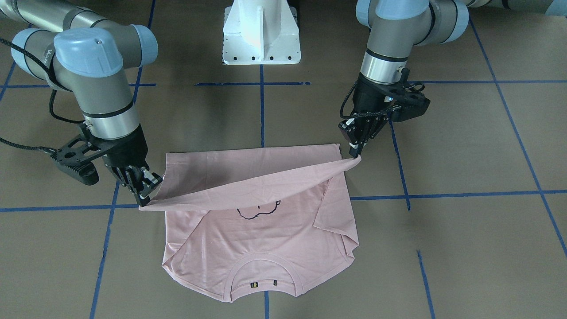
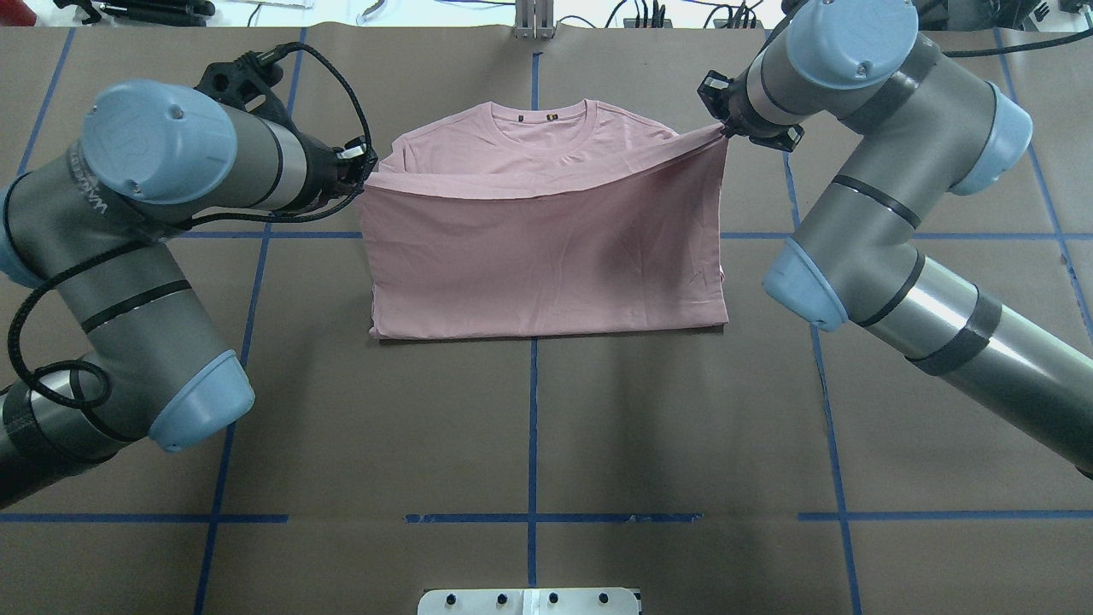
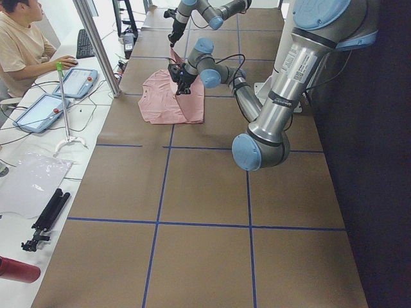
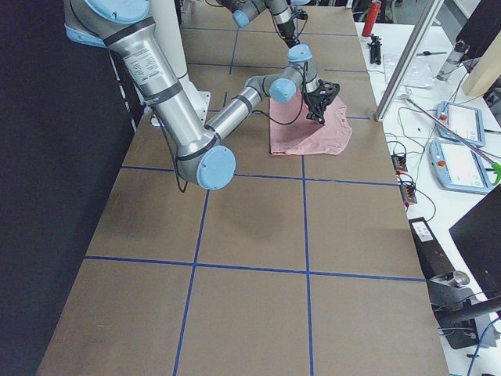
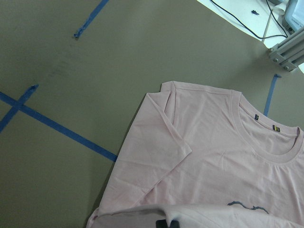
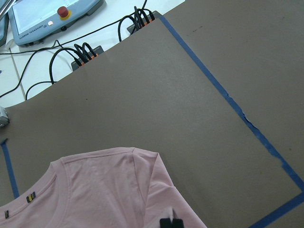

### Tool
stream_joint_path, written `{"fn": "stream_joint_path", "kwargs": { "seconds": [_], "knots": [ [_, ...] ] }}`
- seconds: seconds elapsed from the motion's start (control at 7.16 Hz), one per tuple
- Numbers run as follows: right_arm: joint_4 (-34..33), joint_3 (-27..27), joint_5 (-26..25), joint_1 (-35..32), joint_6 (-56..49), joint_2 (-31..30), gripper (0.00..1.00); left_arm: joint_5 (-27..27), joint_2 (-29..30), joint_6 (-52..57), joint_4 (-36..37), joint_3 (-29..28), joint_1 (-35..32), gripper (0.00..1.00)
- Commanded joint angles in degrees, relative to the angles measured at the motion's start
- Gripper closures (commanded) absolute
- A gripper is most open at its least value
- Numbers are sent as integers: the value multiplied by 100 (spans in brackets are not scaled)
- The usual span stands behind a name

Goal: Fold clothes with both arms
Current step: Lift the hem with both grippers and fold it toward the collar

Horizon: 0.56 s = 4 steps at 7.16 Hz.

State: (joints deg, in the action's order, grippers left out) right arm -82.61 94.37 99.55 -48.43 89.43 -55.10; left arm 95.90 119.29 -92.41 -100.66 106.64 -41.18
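Observation:
The shirt's hem corner, now lifted and stretched between both grippers, will be let go by my left gripper on the folded sleeve's outer edge [image 1: 353,234] [image 5: 145,110], close below the shirt's shoulder.
The pale pink T-shirt [image 1: 266,239] lies front up on the brown table, collar [image 2: 546,120] at the far edge from the robot. Its hem is lifted and stretched as a band between both grippers, covering most of the dark print [image 1: 258,212]. My left gripper [image 1: 355,153] [image 2: 365,173] is shut on one hem corner, and my right gripper [image 1: 144,201] [image 2: 726,130] is shut on the other. In each wrist view, the fingertips [image 5: 168,223] [image 6: 170,222] show at the bottom edge, pinching pink cloth above the shirt's shoulder.
The white pedestal base [image 1: 261,33] stands behind the shirt on the robot's side. Blue tape lines [image 2: 531,427] grid the table. Beyond the far edge are cables, control tablets [image 6: 52,19] and a seated person [image 3: 22,45].

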Motion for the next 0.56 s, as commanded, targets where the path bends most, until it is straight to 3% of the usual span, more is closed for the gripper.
{"fn": "stream_joint_path", "kwargs": {
  "seconds": [0.0,0.14,0.42],
  "knots": [
    [26,-898,-14,-18,-57,507,100,-10,251,56,-433,-701,-57,100],
    [34,-1364,-15,-18,-48,805,100,-27,514,56,-802,-1332,-66,100],
    [934,-2550,-41,-9,-39,1045,100,-395,613,161,-1742,-2362,-127,100]
  ]
}}
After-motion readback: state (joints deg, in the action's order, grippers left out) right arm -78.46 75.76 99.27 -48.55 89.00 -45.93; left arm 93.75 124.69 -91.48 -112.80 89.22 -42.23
